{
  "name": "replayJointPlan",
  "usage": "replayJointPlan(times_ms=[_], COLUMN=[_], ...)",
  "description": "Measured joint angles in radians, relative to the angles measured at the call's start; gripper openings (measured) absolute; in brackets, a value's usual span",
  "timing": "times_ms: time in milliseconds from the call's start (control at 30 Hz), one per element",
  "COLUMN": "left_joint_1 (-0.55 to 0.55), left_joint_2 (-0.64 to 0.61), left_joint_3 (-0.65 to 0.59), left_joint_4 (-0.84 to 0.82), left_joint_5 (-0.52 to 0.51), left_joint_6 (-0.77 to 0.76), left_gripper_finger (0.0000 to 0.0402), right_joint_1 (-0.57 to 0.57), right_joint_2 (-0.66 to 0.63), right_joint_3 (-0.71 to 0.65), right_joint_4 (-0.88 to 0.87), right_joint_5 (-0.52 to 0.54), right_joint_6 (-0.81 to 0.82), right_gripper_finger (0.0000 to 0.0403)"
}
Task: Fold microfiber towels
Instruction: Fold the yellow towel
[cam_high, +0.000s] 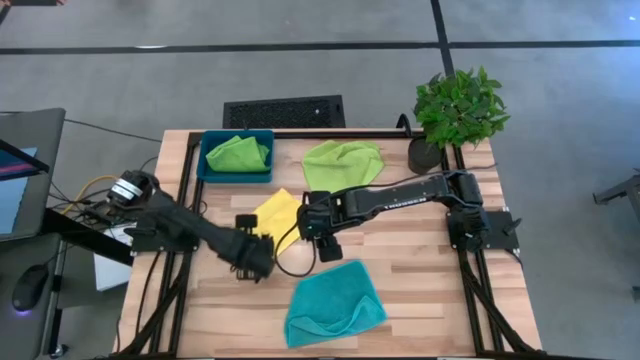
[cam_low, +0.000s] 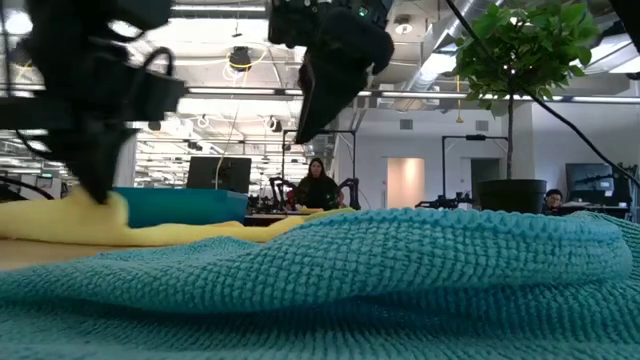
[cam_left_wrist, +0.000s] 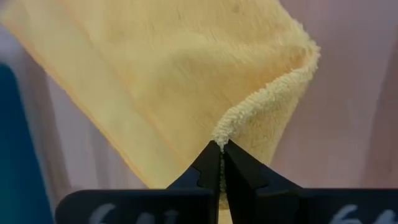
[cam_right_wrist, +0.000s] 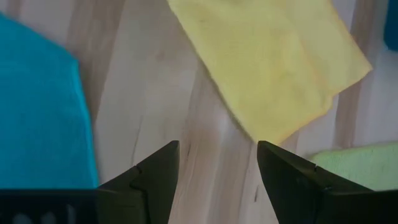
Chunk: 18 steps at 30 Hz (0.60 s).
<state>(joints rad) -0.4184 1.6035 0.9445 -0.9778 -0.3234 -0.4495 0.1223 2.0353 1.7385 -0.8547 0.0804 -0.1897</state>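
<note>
My left gripper will release the yellow towel's edge at its far corner (cam_high: 299, 195), next to the far-middle lime green towel.
The yellow towel (cam_high: 279, 213) lies on the wooden table, left of the middle. My left gripper (cam_high: 258, 248) is at its near edge, shut on it; in the low view it stands at the left (cam_low: 92, 185) on the yellow cloth (cam_low: 150, 228). My right gripper (cam_high: 322, 240) hangs open and empty above the bare wood just right of the yellow towel (cam_right_wrist: 273, 68). The teal towel (cam_high: 335, 305) lies crumpled at the near edge. One lime green towel (cam_high: 343, 163) lies at the far middle. Another lime green towel (cam_high: 238, 153) sits in the tray. My left gripper pinches the yellow towel's edge (cam_left_wrist: 231, 121) between its two fingertips, near a corner. The fingers slant down at it from the table's left side. The pinched edge curls up off the wood, and the rest of the towel lies flat on the table.
A dark-teal tray (cam_high: 207, 165) stands at the far left. A potted plant (cam_high: 457, 108) stands at the far right corner. Bare wood shows at the near left and along the right side. People sit in the room beyond the table (cam_low: 317, 185).
</note>
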Motion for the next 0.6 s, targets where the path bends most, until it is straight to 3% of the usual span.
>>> replayJointPlan(times_ms=[367, 600], left_joint_1=[0.217, 0.313], left_joint_2=[0.002, 0.001], left_joint_3=[0.013, 0.061], left_joint_4=[0.237, 0.286], left_joint_5=[-0.068, -0.113], left_joint_6=[0.362, 0.535], left_gripper_finger=[0.0000, 0.0000], right_joint_1=[0.004, 0.008], right_joint_2=[-0.077, -0.146], right_joint_3=[0.001, 0.001], right_joint_4=[-0.076, -0.135], right_joint_5=[0.027, 0.030], right_joint_6=[0.033, 0.059], right_gripper_finger=[0.0240, 0.0240])
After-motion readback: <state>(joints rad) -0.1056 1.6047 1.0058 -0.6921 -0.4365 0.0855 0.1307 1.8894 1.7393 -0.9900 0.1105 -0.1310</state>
